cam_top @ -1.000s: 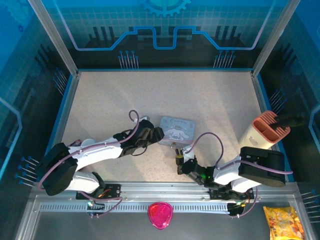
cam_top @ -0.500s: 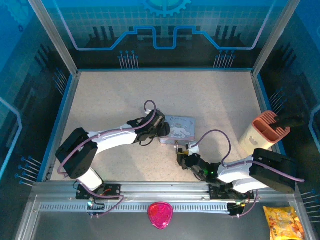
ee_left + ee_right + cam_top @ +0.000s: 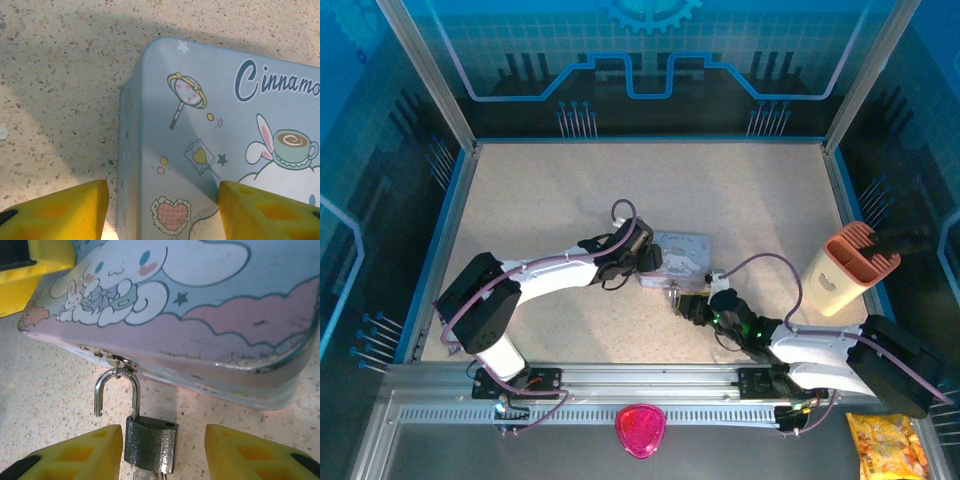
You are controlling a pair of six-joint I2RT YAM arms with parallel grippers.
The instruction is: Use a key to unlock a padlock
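Note:
The open shackle is hooked through the ring on the tin's front edge, so my right gripper needs to grip the padlock body (image 3: 151, 444) and turn the shackle out.
The padlock (image 3: 151, 442) lies on the table, small with a dark textured body. Its silver shackle (image 3: 116, 390) stands sprung open, one leg free, still hooked in the ring on the front edge of the pale blue cartoon tin (image 3: 210, 315). A bit of the key (image 3: 144, 475) shows at the body's lower end, cut off by the frame edge. My right gripper (image 3: 162, 455) is open with the padlock body between its yellow fingers, close to the left one. My left gripper (image 3: 162, 210) is open over the tin's (image 3: 210, 130) left end. From above, the padlock (image 3: 675, 295) sits below the tin (image 3: 682, 255).
A cream and pink holder (image 3: 843, 268) stands by the right wall. Off the table at the front lie a pink heart-shaped thing (image 3: 640, 430) and a yellow snack bag (image 3: 886, 446). Blue enclosure walls (image 3: 450, 200) ring the speckled table.
My left gripper moved right onto the tin's left end. My right arm stretched out lower and its gripper crept up towards the padlock and the tin.

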